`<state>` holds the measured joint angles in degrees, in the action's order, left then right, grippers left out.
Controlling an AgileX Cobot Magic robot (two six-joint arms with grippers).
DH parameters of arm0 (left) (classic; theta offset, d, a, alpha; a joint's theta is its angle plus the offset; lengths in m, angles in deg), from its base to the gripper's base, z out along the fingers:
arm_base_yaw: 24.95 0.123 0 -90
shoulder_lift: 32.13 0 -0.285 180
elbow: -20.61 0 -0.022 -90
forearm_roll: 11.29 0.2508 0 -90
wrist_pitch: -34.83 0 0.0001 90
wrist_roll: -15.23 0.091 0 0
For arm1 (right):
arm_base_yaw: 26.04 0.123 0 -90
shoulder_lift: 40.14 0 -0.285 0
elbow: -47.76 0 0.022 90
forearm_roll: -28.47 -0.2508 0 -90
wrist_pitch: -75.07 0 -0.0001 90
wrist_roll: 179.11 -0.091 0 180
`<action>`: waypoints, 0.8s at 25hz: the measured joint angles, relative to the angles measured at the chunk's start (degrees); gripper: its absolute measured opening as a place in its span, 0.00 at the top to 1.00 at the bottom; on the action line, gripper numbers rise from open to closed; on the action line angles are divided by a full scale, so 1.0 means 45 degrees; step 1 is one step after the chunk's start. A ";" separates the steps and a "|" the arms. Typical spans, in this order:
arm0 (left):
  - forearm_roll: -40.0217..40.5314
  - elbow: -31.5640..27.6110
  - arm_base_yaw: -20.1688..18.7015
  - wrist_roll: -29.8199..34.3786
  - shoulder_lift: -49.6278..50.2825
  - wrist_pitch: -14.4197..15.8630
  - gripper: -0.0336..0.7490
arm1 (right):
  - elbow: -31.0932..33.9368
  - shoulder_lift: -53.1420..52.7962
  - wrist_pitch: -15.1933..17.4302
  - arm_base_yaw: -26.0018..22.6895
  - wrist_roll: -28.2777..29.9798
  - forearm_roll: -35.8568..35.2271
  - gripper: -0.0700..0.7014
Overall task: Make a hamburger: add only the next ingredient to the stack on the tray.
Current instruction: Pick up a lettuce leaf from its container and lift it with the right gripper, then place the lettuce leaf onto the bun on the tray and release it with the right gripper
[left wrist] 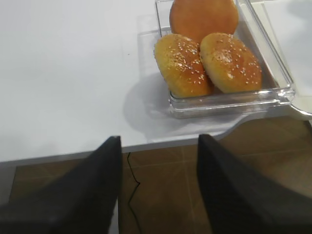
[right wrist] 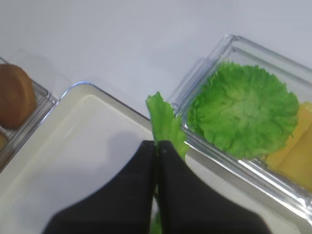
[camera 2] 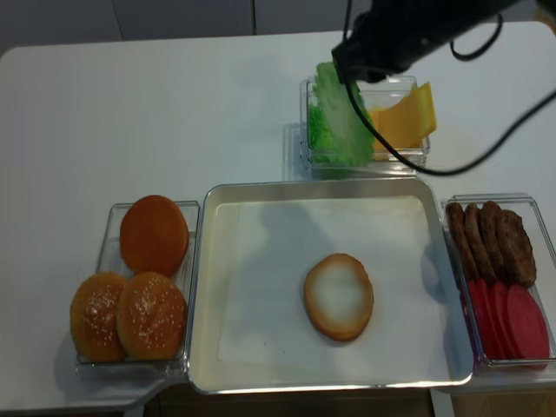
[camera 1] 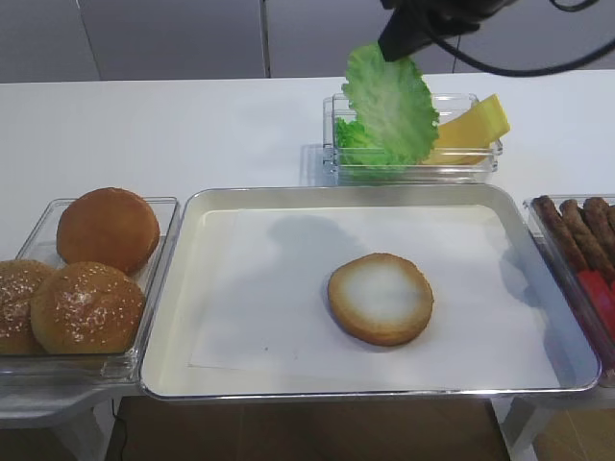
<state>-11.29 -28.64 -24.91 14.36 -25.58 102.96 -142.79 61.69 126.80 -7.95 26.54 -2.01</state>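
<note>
Next, my right gripper lets go of the lettuce leaf on the pale cut side of the bun bottom [camera 2: 342, 287].
My right gripper [camera 1: 396, 46] is shut on the top edge of a bright green lettuce leaf [camera 1: 389, 101], which hangs in the air above the clear bin at the back. In the right wrist view the black fingers [right wrist: 146, 165] press together on the leaf's edge [right wrist: 163, 119]. The stack is a flat bun bottom [camera 1: 381, 298] with a pale cut face, lying right of centre on the paper-lined silver tray [camera 1: 173, 317]. The held leaf is well behind the bun bottom and apart from it. My left gripper [left wrist: 158, 146] is open and empty over the table's front edge, near the bun bin.
A clear bin [camera 1: 478, 168] behind the tray holds more lettuce [right wrist: 243, 109] and yellow cheese [camera 1: 476, 125]. To the tray's left a bin holds three domed buns [camera 1: 108, 229]. On the right a bin [camera 2: 499, 269] holds brown patties and red slices.
</note>
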 joint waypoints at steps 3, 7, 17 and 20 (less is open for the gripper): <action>0.0000 0.0000 0.0000 0.0000 0.0000 0.0000 0.48 | 0.1429 -0.1029 -0.0240 0.0000 0.0000 0.0023 0.90; 0.0000 0.0000 0.0000 0.0000 0.0000 0.0000 0.48 | 0.3234 -0.2122 -0.0886 0.0000 0.0056 0.0046 0.90; 0.0000 0.0000 0.0000 0.0000 0.0000 0.0000 0.48 | 0.6070 -0.2667 -0.2093 0.0000 0.0555 0.0046 0.90; 0.0000 0.0000 0.0000 0.0000 0.0000 0.0000 0.48 | 0.6774 -0.2667 -0.2671 0.0000 0.0929 -0.0068 0.90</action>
<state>-11.29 -28.64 -24.91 14.36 -25.58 102.96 -112.31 49.69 114.78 -7.95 30.72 -2.32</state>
